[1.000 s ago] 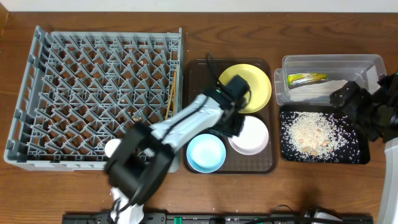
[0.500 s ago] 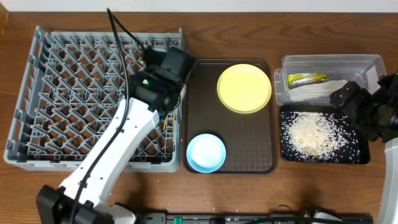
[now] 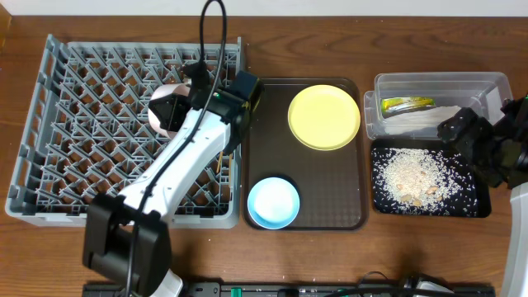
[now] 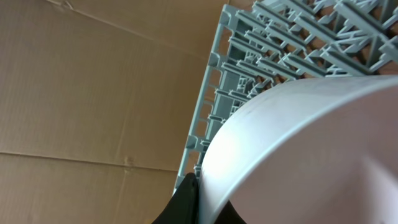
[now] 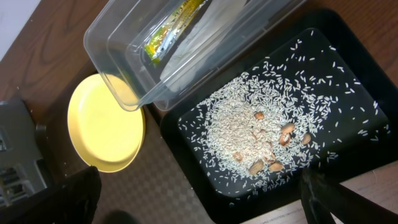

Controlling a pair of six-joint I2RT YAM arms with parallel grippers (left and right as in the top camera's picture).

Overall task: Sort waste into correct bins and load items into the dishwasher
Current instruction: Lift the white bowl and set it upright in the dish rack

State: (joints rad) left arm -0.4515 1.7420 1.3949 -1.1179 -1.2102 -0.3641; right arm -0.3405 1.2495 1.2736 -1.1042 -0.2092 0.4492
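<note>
My left gripper should release the small white bowl between the wires of the grey dish rack, near the chopsticks (image 3: 189, 136).
My left gripper (image 3: 171, 111) is shut on the small white bowl (image 3: 162, 107) and holds it over the upper middle of the grey dish rack (image 3: 49, 132). In the left wrist view the white bowl (image 4: 292, 155) fills the lower right of the frame, its rim between my fingers (image 4: 198, 200). Chopsticks (image 3: 226, 124) lie at the rack's right edge. The yellow plate (image 3: 323, 116) and light-blue bowl (image 3: 273, 202) sit on the brown tray (image 3: 346, 190). My right gripper (image 3: 469, 140) is open and empty over the black tray (image 3: 470, 202) of rice scraps (image 5: 249, 127). The clear tub (image 3: 487, 82) holds the wrapper (image 3: 406, 105) and tissue.
The brown serving tray stands between the rack and the two bins. The clear tub (image 5: 124, 62) overlaps the black tray's (image 5: 348, 74) far edge. Cardboard-coloured wall shows behind the rack in the left wrist view.
My left gripper took the white bowl from the brown tray, carried it left and now holds it over the rack. The right arm has not moved.
</note>
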